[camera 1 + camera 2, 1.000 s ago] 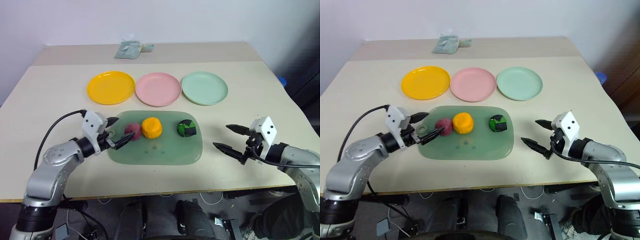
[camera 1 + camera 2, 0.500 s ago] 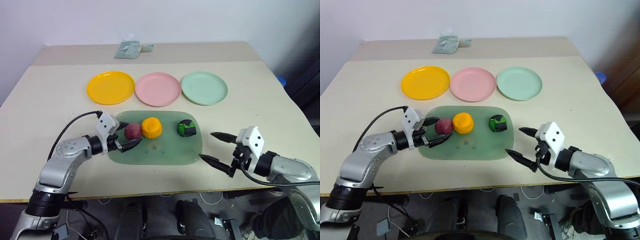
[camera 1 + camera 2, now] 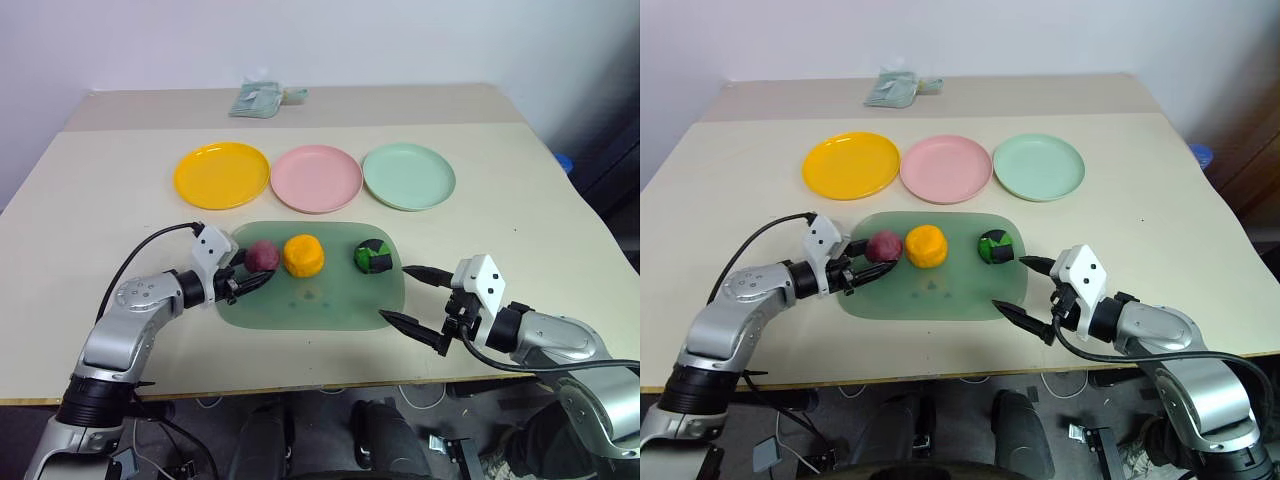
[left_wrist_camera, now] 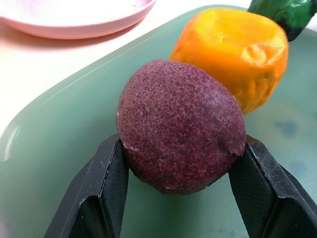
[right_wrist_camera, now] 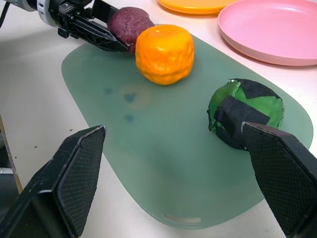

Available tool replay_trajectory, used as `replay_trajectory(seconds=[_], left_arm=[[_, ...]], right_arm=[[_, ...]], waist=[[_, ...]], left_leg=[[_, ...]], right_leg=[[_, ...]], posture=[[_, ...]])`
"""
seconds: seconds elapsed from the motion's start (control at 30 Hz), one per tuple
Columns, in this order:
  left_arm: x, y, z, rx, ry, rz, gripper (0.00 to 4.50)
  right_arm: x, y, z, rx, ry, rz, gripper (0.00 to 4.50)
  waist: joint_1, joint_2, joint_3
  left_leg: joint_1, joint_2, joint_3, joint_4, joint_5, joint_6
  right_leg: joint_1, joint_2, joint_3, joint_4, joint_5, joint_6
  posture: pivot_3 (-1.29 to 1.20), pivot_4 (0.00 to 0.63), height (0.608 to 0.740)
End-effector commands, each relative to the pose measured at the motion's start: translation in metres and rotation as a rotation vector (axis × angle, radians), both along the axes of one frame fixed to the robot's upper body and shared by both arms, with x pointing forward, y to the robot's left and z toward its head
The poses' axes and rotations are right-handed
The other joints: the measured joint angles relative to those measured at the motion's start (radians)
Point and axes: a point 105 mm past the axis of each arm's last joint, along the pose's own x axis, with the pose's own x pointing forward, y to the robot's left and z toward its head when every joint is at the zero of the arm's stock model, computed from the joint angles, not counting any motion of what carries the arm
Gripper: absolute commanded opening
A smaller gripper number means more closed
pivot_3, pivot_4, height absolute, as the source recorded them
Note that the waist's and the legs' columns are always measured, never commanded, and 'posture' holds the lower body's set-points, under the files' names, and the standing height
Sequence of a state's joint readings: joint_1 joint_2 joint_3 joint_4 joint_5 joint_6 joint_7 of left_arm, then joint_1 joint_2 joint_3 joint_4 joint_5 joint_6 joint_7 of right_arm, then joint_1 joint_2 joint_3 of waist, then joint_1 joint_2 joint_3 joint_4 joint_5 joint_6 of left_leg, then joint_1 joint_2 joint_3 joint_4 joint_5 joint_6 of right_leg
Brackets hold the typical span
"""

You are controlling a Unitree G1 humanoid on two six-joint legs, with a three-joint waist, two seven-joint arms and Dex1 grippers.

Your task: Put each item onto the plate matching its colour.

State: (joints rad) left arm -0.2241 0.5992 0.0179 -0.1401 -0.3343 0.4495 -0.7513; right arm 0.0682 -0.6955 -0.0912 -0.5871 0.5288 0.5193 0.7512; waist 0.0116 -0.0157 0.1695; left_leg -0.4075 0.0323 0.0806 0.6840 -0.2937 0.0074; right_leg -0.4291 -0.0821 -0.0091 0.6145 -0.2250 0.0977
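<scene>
Next, I release the maroon item with my left gripper on the near side of the pink plate [image 3: 297, 194], toward the yellow plate.
My left gripper [image 3: 252, 279] is shut on the maroon item [image 3: 262, 255] at the left end of the big green board [image 3: 310, 305]; the left wrist view has a black finger [image 4: 106, 183] pressed on each side of it. The orange item [image 3: 302, 255] sits just right of it, and the green item with black patches [image 3: 372, 257] lies near the board's right end. My right gripper [image 3: 396, 292] stands open at the board's right edge, just short of the green item. The yellow plate [image 3: 221, 175], pink plate [image 3: 316, 178] and pale green plate [image 3: 408, 176] stand in a row behind the board, all bare.
A crumpled pale green bundle [image 3: 262, 99] lies at the table's far edge. A blue object [image 3: 563, 160] shows past the table's right edge. A black cable [image 3: 150, 250] loops from my left wrist over the tabletop.
The left gripper's fingers have shut on the maroon item. My right gripper has moved left, up to the board's right edge, and stays open.
</scene>
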Motion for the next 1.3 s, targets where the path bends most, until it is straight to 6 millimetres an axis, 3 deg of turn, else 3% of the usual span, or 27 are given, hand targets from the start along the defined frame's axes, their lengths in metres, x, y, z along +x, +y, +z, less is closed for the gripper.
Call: replay_trajectory(seconds=[0.03,0.13,0.23,0.4,0.67,0.83,1.0,1.13,1.2,1.3], left_arm=[[0.013,0.022,0.027,-0.029,-0.136,0.155,2.7],[0.027,0.02,0.036,-0.056,-0.175,0.245,2.7],[0.044,-0.006,0.047,-0.1,-0.209,0.241,2.7],[0.096,-0.056,0.063,-0.119,-0.17,0.265,2.7],[0.144,-0.101,0.061,0.013,-0.109,0.295,2.7],[0.151,-0.099,0.053,0.054,-0.078,0.314,2.7],[0.153,-0.094,0.058,-0.005,-0.091,0.331,4.44],[0.148,-0.086,0.086,-0.161,-0.201,0.302,4.44],[0.14,-0.071,0.098,-0.251,-0.247,0.289,4.44],[0.123,-0.039,0.095,-0.253,-0.281,0.297,4.44]], right_arm=[[-0.001,0.008,0.011,0.016,-0.055,0.023,4.5],[0.001,0.011,0.013,0.025,-0.068,0.027,4.5],[0.005,0.015,0.017,0.038,-0.087,0.026,4.5],[0.011,0.021,0.021,0.054,-0.112,0.02,4.5],[0.016,0.024,0.028,0.089,-0.162,-0.049,4.5],[0.013,0.024,0.026,0.094,-0.167,-0.078,4.5],[0.013,0.025,0.026,0.094,-0.169,-0.086,4.5],[0.017,0.024,0.027,0.091,-0.171,-0.09,4.5],[0.018,0.024,0.028,0.088,-0.171,-0.089,4.5],[0.02,0.024,0.028,0.09,-0.17,-0.085,4.5]], waist=[[0.0,0.0,0.0],[0.003,0.0,0.0],[0.006,-0.001,-0.001],[0.009,-0.003,-0.001],[0.0,-0.003,-0.001],[0.0,-0.003,0.0],[0.001,-0.004,0.0],[0.001,-0.004,0.0],[-0.003,-0.004,0.0],[-0.014,-0.003,0.0]], left_leg=[[0.0,0.0,0.0,0.0,0.0,0.0],[0.0,0.0,0.0,0.0,0.0,0.0],[0.0,-0.001,-0.001,0.001,0.0,0.0],[0.0,-0.003,-0.001,0.002,0.0,0.0],[0.0,-0.003,0.0,0.001,0.0,0.0],[-0.001,-0.003,0.0,0.001,0.0,0.0],[-0.001,-0.003,0.0,0.001,0.0,0.0],[-0.001,-0.002,0.0,0.001,0.0,0.0],[-0.001,-0.002,-0.001,0.001,0.0,0.0],[0.0,-0.001,-0.001,0.001,0.0,0.0]], right_leg=[[0.0,0.0,0.0,0.0,0.0,0.0],[0.0,0.0,0.0,0.0,0.0,0.0],[0.002,0.0,0.0,0.0,0.0,0.001],[0.002,0.0,-0.001,0.0,0.002,0.004],[0.002,0.002,-0.002,0.0,0.002,0.005],[0.002,0.001,-0.002,0.0,0.002,0.006],[0.002,0.001,-0.002,0.0,0.002,0.005],[0.002,0.001,-0.002,0.0,0.002,0.005],[0.002,0.001,-0.002,0.0,0.002,0.005],[0.001,0.001,-0.001,0.002,0.002,0.005]], posture=[[0.0,0.15,0.74],[0.0,0.15,0.74],[0.0,0.15,0.74],[0.0,0.15,0.74],[0.0,0.15,0.74],[0.0,0.15,0.74],[0.0,0.15,0.74],[0.0,0.15,0.74],[0.0,0.15,0.74],[0.0,0.15,0.74]])
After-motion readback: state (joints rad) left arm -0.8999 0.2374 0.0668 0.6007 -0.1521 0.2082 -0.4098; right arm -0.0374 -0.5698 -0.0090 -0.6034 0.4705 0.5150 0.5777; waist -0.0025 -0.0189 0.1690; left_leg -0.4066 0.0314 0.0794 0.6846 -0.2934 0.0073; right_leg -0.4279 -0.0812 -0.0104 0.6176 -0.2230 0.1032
